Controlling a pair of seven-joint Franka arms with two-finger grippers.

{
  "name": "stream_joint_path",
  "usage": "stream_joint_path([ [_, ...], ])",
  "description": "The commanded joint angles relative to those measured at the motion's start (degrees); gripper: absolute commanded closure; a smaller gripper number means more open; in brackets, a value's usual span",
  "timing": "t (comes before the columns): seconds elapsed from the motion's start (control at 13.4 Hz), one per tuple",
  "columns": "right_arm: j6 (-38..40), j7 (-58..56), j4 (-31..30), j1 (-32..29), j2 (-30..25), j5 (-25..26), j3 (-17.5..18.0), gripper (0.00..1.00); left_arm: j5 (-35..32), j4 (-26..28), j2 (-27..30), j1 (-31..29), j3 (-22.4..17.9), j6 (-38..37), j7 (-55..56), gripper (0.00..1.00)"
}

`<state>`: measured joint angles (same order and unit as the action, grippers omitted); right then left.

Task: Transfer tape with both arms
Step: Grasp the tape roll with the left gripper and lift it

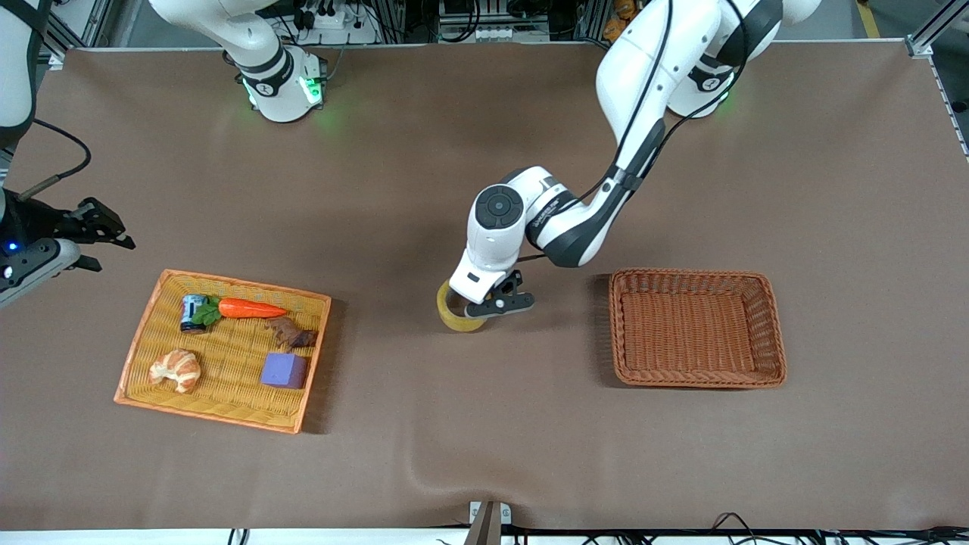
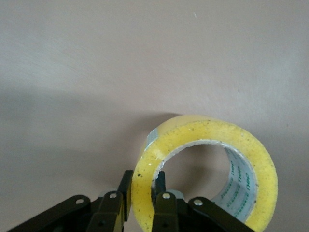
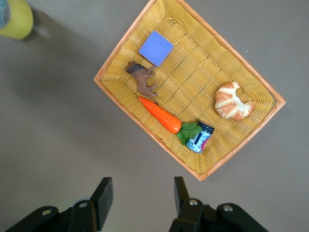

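Next, my left gripper releases the tape near the middle of the brown wicker basket's bottom (image 1: 682,325). The tape is still held between its fingers, above the table between the two baskets.
The tape (image 1: 456,316), a yellowish translucent roll, lies roughly flat, its hole facing up, at about table height in the middle of the table, between the two baskets. My left gripper (image 1: 475,306) is shut on the tape's wall, one finger outside the ring and one inside the hole. The left wrist view shows the tape (image 2: 193,133) clamped in the left gripper (image 2: 143,182). I cannot tell whether the roll touches the table. My right gripper (image 1: 113,228) is open and empty, up in the air by the right arm's end of the table. In the right wrist view, the right gripper (image 3: 142,189) is over bare table and the tape (image 3: 14,19) shows in a corner.
A yellow-orange basket (image 1: 144,333) toward the right arm's end holds a carrot (image 1: 250,308), a small can (image 1: 192,312), a croissant (image 1: 176,369), a purple cube (image 1: 285,370) and a brown toy animal (image 1: 290,333). A brown wicker basket (image 1: 696,375) stands toward the left arm's end.
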<state>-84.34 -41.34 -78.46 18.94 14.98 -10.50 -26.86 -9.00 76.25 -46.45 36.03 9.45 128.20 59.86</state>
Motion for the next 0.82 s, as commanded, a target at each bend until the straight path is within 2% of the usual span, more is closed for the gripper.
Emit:
stream_joint_path([
  [0.0,0.93,-0.58,-0.46,0.13,-3.46,-0.75,0.93,0.40,-1.81,1.62,7.40,-3.67,0.04,-5.83,0.70,1.00],
  [0.3,0.41,-0.76,-1.25,1.27,-4.96,-0.57,0.93,0.42,-1.72,1.71,14.01,-10.00,0.13,-14.01,-8.95,1.00],
  [0.6,-3.45,-0.84,-5.11,4.35,-6.53,2.24,0.85,0.42,-1.81,2.50,16.74,-16.42,0.21,-21.48,-24.76,1.00],
  [0.75,-5.12,-0.93,-7.48,4.88,-8.03,2.33,0.85,0.42,-1.90,3.73,17.18,-18.62,0.13,-21.59,-29.61,1.00],
])
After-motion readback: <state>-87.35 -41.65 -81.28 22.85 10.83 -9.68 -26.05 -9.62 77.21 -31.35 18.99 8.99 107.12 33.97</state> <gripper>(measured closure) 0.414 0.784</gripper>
